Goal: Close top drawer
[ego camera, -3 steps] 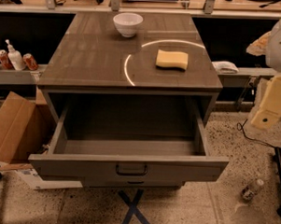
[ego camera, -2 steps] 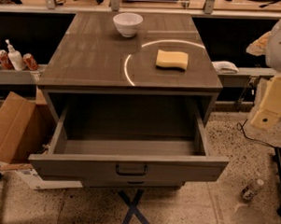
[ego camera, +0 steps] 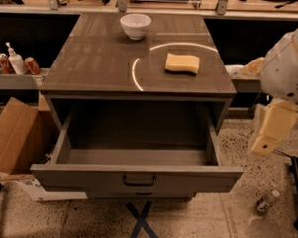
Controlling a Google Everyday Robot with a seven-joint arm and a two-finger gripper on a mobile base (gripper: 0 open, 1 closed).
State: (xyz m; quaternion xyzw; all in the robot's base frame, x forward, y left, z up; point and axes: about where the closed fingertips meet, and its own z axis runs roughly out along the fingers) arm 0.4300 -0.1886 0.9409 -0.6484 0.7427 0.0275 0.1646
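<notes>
I need to move my gripper to the front panel (ego camera: 219,180) of the top drawer next, at the end near my arm, and close it there.
The top drawer (ego camera: 136,177) is pulled far out of the grey-taupe cabinet (ego camera: 92,64). Its deep box is empty, and a small dark bail handle (ego camera: 139,180) sits at the middle of the front panel. My arm hangs at the right edge of the view, beside the cabinet. My gripper (ego camera: 270,130) is the cream-coloured part that points down, to the right of the drawer's right front corner and apart from it.
A white bowl (ego camera: 135,25) and a yellow sponge (ego camera: 182,63) sit on the cabinet top. A cardboard box (ego camera: 12,135) stands on the floor at the left. A blue tape cross (ego camera: 141,222) marks the floor in front. A small bottle (ego camera: 267,201) lies at the right.
My arm and gripper have shifted lower and slightly left at the right edge. The drawer stays open as before.
</notes>
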